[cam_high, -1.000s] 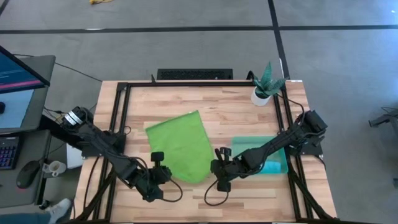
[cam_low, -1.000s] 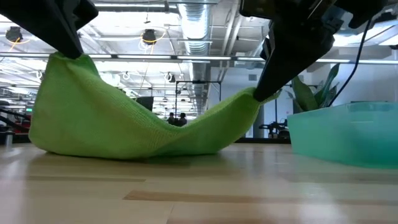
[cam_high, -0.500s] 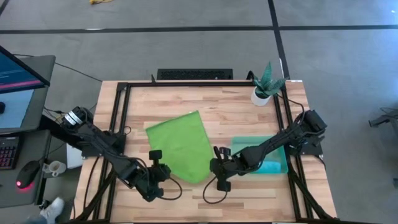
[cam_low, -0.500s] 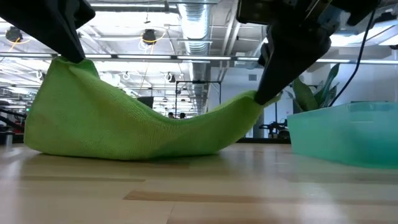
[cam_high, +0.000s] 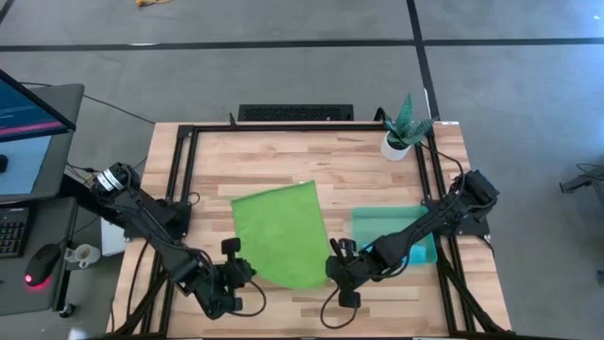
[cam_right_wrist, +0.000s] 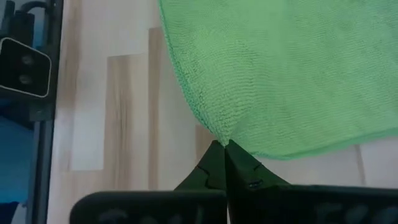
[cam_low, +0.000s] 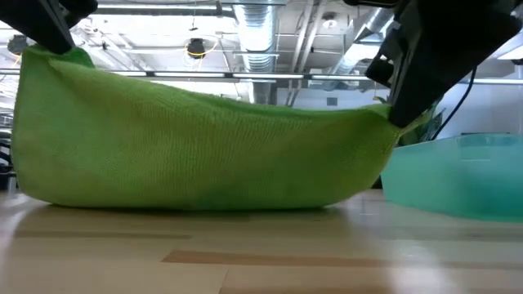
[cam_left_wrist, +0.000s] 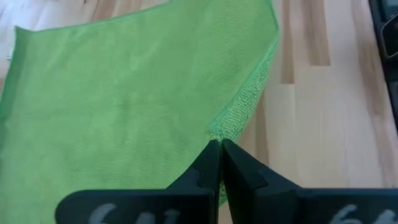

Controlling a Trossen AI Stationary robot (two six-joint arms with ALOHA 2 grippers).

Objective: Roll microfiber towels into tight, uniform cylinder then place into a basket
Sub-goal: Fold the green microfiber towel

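Note:
The robot's left gripper needs to release the lime green towel's near corner on its far corner (cam_high: 243,211) away from the plant.
The lime green microfiber towel (cam_high: 280,234) lies spread in the table's middle, its far part flat on the wood and its near edge (cam_low: 212,102) raised. My left gripper (cam_high: 243,266) is shut on the near left corner, and my right gripper (cam_high: 334,268) is shut on the near right corner. In the low view the towel (cam_low: 196,147) spans between the two like a curtain, its fold resting on the table. The teal basket (cam_high: 394,234) stands right of the towel, partly under my right arm. My left gripper pinches the towel's near left corner (cam_left_wrist: 217,132) between its two fingertips, slanting down from the near left. The corner is lifted clear and the edge runs nearly taut toward the other gripper. My right gripper pinches the near right corner (cam_right_wrist: 219,134) between its fingertips, slanting down from the near right. That corner hangs a little lower than the left one (cam_low: 391,122), clear of the table.
A small white pot with a green plant (cam_high: 402,135) stands at the far right corner. Black frame rails (cam_high: 189,189) run along the table's left, far and right sides. The basket's wall (cam_low: 458,175) rises close to the right of the towel. Bare wood lies beyond the towel.
Both grippers have moved toward the near edge and apart from each other, still shut on the corners. The towel's near edge, which sagged deeply between them, is now drawn nearly straight, and the cloth has spread wider and slid a little toward the near right.

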